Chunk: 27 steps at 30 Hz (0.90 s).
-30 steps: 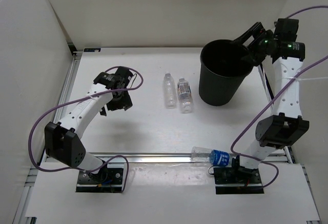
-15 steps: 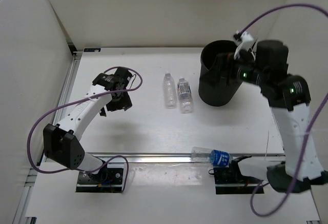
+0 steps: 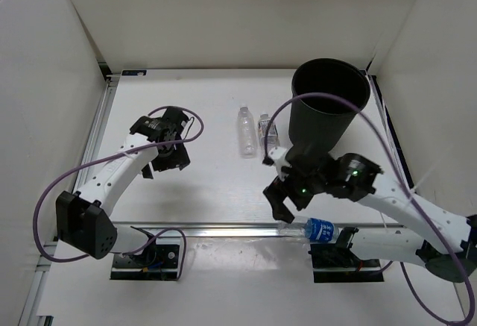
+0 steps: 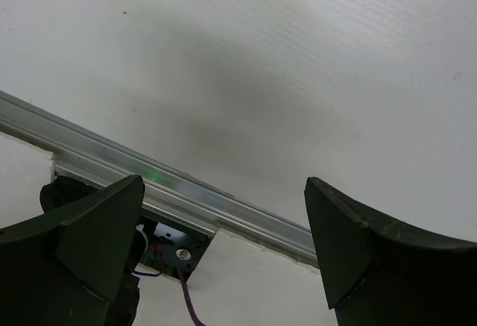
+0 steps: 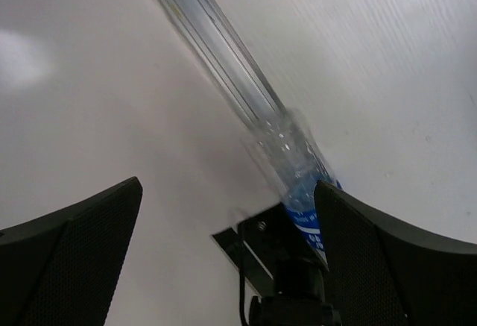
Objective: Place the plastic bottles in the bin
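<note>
Next, my right gripper grips the clear bottom end [image 3: 294, 229] [image 5: 286, 151] of the blue-labelled bottle, next to its label, on the front rail.
The tall black bin [image 3: 329, 106] stands at the back right. Two clear bottles lie side by side left of it: a plain one [image 3: 247, 130] and a white-labelled one [image 3: 265, 125], partly behind my right arm's cable. The blue-labelled bottle [image 3: 311, 228] lies on the front rail; it also shows in the right wrist view [image 5: 294, 169]. My right gripper [image 3: 282, 201] [image 5: 227, 188] is open and empty, hovering just left of that bottle's base end. My left gripper [image 3: 165, 160] [image 4: 223, 184] is open and empty over bare table at the left. No green bottle is in view.
An aluminium rail [image 3: 223, 229] [image 4: 186, 192] runs along the table's near edge, with the arm base plates [image 3: 145, 261] just in front of it. White walls enclose the left, back and right sides. Purple cables loop from both arms.
My right arm has swung from above the bin's rim down and forward to the near edge by the blue-labelled bottle. My left gripper has shifted slightly nearer. The bottles have not moved.
</note>
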### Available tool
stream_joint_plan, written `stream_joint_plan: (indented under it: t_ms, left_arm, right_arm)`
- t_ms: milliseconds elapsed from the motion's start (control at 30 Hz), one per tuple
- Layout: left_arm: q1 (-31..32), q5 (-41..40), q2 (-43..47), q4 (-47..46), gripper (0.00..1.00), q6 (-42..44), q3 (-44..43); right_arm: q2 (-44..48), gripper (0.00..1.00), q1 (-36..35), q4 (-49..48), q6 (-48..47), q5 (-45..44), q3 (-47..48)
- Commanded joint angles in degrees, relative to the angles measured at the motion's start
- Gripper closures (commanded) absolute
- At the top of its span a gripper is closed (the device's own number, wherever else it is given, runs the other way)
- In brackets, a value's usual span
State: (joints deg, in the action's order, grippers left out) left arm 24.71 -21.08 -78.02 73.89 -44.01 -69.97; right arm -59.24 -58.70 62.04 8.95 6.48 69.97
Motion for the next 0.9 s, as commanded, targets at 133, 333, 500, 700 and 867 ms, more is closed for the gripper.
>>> stream_joint_plan:
  t_ms: [133,333,500,700,867]
  left_arm:
    - [-0.10,1.83,4.36,-1.55,0.00,-0.82,2.12]
    - [-0.10,2.97,4.89,-1.55,0.00,-0.82,2.65]
    - [-0.10,2.98,4.89,-1.55,0.00,-0.82,3.27]
    - [-0.10,2.98,4.89,-1.55,0.00,-0.82,3.27]
    - [-0.10,3.50,5.42,-1.55,0.00,-0.82,4.32]
  right_arm:
    - [1.06,0.00,-5.20,-7.37,1.24,-19.30,-12.83]
    - [1.67,0.00,-5.20,-13.43,0.72,-17.65,-19.78]
    - [-1.04,0.00,-6.87,-18.52,0.72,-15.53,-24.70]
    - [-1.75,0.00,-6.87,-19.77,0.19,-14.48,-26.03]
    - [-5.44,0.00,-7.66,-19.06,0.19,-13.95,-25.51]
